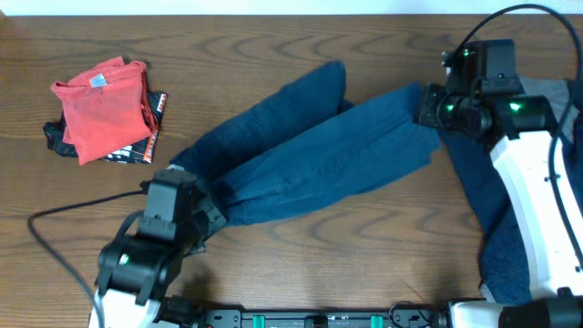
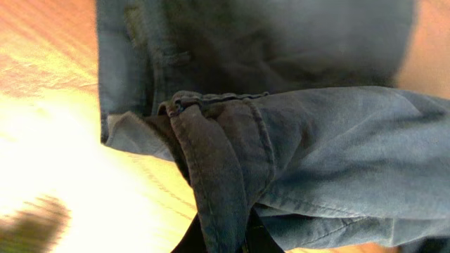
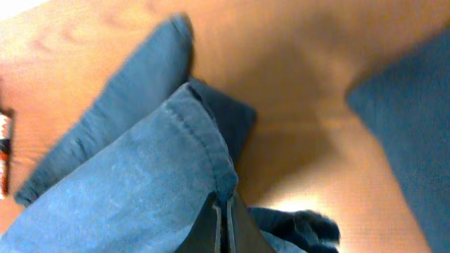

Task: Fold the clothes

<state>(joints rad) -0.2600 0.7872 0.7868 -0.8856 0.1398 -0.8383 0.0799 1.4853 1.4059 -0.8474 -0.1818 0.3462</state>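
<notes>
The leg in my right gripper angles away from the other leg, so I need to lay the two legs together and have my left gripper take hold again of the bunched waistband [image 2: 228,133].
Navy trousers [image 1: 310,146] lie across the middle of the table, legs running up to the right. My left gripper [image 1: 187,196] is shut on the waistband end of the trousers [image 2: 218,190]; the fabric fills the left wrist view. My right gripper [image 1: 428,105] is shut on the hem of one trouser leg [image 3: 176,154], its fingers [image 3: 225,218] pinched on the cloth edge. A folded red tee [image 1: 100,105] lies on a black printed piece [image 1: 150,137] at the far left.
More navy fabric [image 1: 496,219] lies under my right arm at the right side, with a grey piece [image 1: 556,91] at the right edge. A black cable [image 1: 64,219] curls at the front left.
</notes>
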